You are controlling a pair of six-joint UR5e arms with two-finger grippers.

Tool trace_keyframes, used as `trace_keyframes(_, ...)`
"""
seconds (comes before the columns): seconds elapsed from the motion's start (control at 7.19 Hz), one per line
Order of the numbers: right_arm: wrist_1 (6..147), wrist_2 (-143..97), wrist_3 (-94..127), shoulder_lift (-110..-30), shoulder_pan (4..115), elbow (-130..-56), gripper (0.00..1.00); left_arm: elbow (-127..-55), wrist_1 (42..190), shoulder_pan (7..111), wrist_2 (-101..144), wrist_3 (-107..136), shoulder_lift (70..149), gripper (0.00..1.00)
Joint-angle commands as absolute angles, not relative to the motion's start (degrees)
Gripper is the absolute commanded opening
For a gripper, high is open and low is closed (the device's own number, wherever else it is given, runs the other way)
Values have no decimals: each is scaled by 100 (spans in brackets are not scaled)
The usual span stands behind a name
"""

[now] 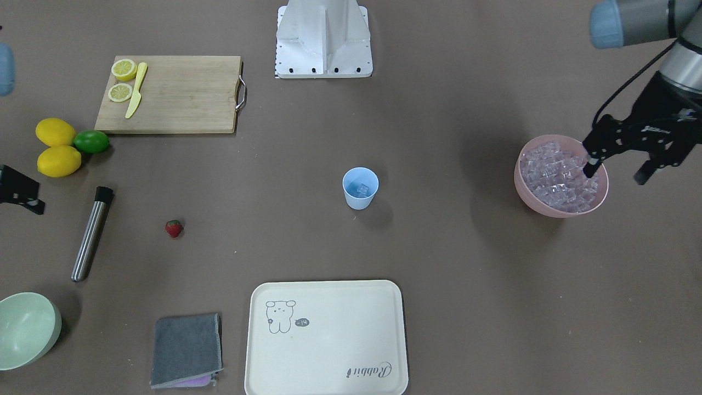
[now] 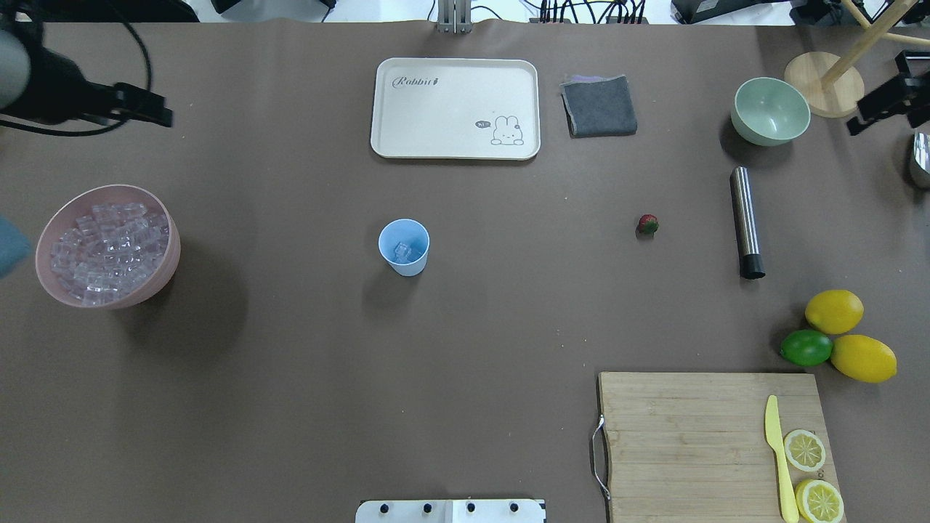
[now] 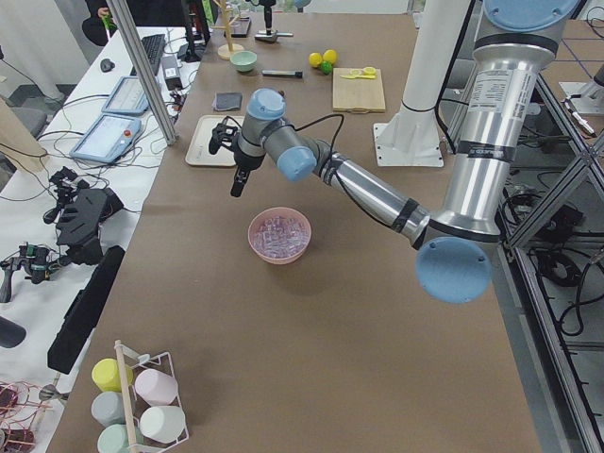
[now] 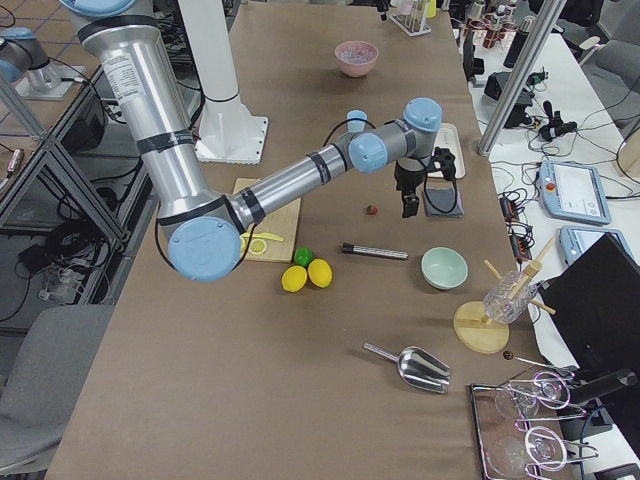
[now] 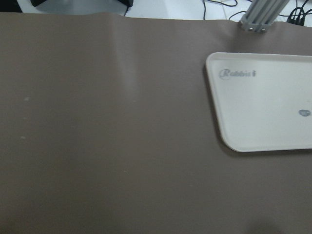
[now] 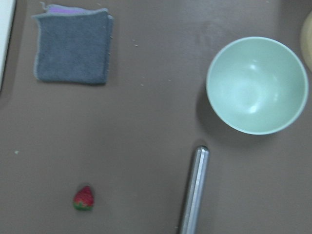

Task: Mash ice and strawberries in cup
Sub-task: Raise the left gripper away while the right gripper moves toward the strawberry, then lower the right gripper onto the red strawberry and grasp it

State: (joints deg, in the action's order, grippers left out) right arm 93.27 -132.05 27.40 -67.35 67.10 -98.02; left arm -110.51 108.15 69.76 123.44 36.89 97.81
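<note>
The robot's right gripper should next close on the body of the small red strawberry (image 1: 174, 228) (image 6: 84, 198) that lies between the steel muddler and the light blue cup.
The light blue cup (image 1: 359, 202) stands upright mid-table with a little ice (image 1: 362, 190) in its bottom. Many more ice cubes (image 1: 558, 176) fill a pink bowl (image 1: 548, 211). My left gripper (image 1: 615, 175) hangs open above that bowl's outer side, holding nothing. A small red strawberry (image 1: 174, 228) lies on the table, and the right wrist view shows the same strawberry (image 6: 84, 198). A steel muddler (image 1: 92, 233) lies beside it. My right gripper (image 1: 39, 198) is open and empty above the table, past the muddler.
A cream tray (image 1: 329, 378), a folded grey cloth (image 1: 186, 348) and a pale green bowl (image 1: 24, 329) lie along the far side. A wooden cutting board (image 1: 186, 96) carries lemon halves and a yellow knife (image 1: 135, 90). Two lemons (image 1: 57, 147) and a lime (image 1: 91, 141) sit beside it.
</note>
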Motion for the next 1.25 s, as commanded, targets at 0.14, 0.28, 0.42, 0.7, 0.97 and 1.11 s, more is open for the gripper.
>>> trace_keyframes(0.14, 7403, -11784, 4754, -6529, 5060, -9468, 100, -11074, 10854, 7295, 12560, 3375, 9440, 98)
trace_keyframes(0.28, 6965, -11499, 5007, -6539, 4828, -9335, 100, -11066, 10854, 7286, 12577, 3375, 9431, 98)
trace_keyframes(0.42, 6926, -11453, 4992, -6678, 4677, -9325, 100, -11031, 10863, 7277, 12577, 3375, 9439, 98)
trace_keyframes(0.7, 6926, -11452, 4599, -6934, 4649, -9238, 99, -11021, 10881, 7260, 12568, 3375, 9457, 98)
trace_keyframes(0.97, 6917, -11452, 4570, -6908, 4632, -8957, 99, -11013, 10872, 7242, 12577, 3366, 9475, 98)
trace_keyframes(1.11, 6917, -11452, 4562, -6873, 4614, -8878, 99, -11021, 10872, 7233, 12568, 3366, 9475, 98)
